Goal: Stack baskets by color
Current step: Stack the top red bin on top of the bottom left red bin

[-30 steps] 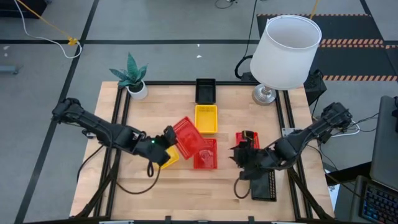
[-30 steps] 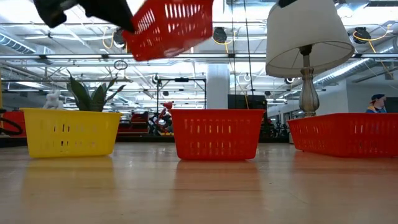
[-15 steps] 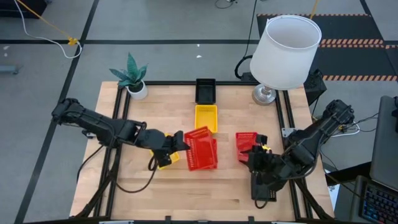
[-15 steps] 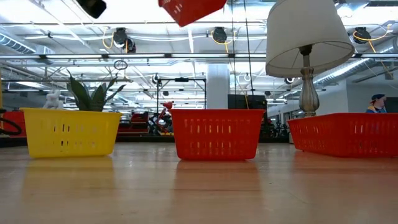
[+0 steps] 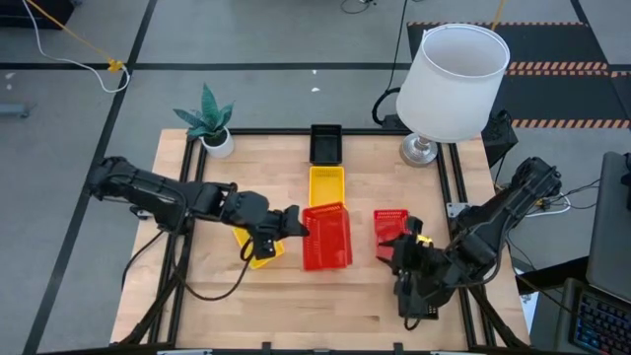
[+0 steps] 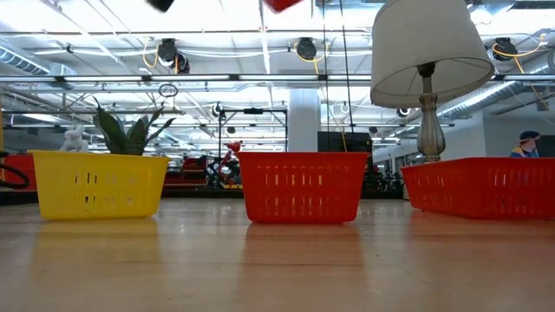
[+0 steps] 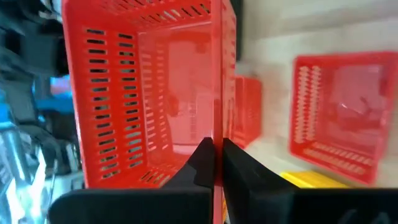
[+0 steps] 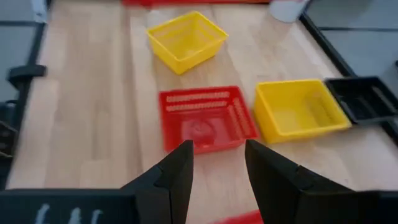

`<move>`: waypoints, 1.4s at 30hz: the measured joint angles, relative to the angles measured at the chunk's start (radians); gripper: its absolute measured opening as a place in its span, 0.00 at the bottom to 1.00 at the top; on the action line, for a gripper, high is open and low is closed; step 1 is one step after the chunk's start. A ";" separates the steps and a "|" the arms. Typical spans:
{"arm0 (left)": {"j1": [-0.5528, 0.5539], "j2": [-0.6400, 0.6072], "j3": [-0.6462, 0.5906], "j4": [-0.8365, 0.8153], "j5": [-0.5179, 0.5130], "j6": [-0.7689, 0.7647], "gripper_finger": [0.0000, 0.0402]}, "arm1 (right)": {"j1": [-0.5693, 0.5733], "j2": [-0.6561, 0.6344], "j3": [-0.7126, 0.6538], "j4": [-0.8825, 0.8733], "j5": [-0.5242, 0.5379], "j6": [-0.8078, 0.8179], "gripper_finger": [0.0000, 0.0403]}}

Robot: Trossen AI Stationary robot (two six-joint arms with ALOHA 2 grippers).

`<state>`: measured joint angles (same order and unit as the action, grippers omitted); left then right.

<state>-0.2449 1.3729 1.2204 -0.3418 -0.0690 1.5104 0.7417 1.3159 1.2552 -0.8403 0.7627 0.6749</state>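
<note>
The robot's left gripper should release the red basket inside the second red basket (image 5: 324, 244) (image 7: 343, 116), just in front of the farther yellow basket.
My left gripper (image 5: 296, 225) is shut on a red basket (image 5: 326, 237) and holds it in the air over the table's middle. This basket hides a second red basket (image 8: 202, 118) that stands on the table below it. A third red basket (image 5: 391, 227) stands to the right, beside my right gripper (image 5: 399, 258). That gripper is open with nothing between its fingers (image 8: 177, 171). One yellow basket (image 5: 258, 251) sits under my left arm. Another yellow basket (image 5: 327, 185) and a black basket (image 5: 325, 144) stand farther back. My left gripper pinches one side wall of the red basket at its rim (image 7: 217, 134), with one finger inside the basket and one outside. The fingers come from the table's left, slanting a little downward. The basket is lifted clear, high enough that the low view shows only its lowest part (image 6: 282, 3).
A white lamp (image 5: 452, 84) stands at the far right corner and a potted plant (image 5: 209, 123) at the far left. A black basket (image 5: 419, 294) lies under my right arm near the front edge. Bare wood lies along the near edge between the arms.
My left gripper has risen and gone toward the table's right with the red basket, rolling its wrist. The basket has turned from skewed to square with the table and now hangs over the red basket on the wood. My right gripper has drawn back slightly toward the near right.
</note>
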 joint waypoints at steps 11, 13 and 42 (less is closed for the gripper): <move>0.037 0.116 0.194 -0.258 0.069 0.025 0.02 | 0.007 0.001 -0.116 0.209 -0.005 -0.047 0.35; 0.037 0.126 0.192 -0.284 0.073 0.015 0.03 | 0.006 0.001 -0.117 0.215 -0.002 -0.053 0.35; 0.136 0.342 0.041 -0.240 0.145 0.032 0.02 | 0.001 -0.002 -0.134 0.247 0.056 -0.135 0.35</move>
<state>-0.1089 1.7150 1.2617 -0.5823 0.0760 1.5429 0.7429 1.3136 1.1217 -0.5931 0.8192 0.5394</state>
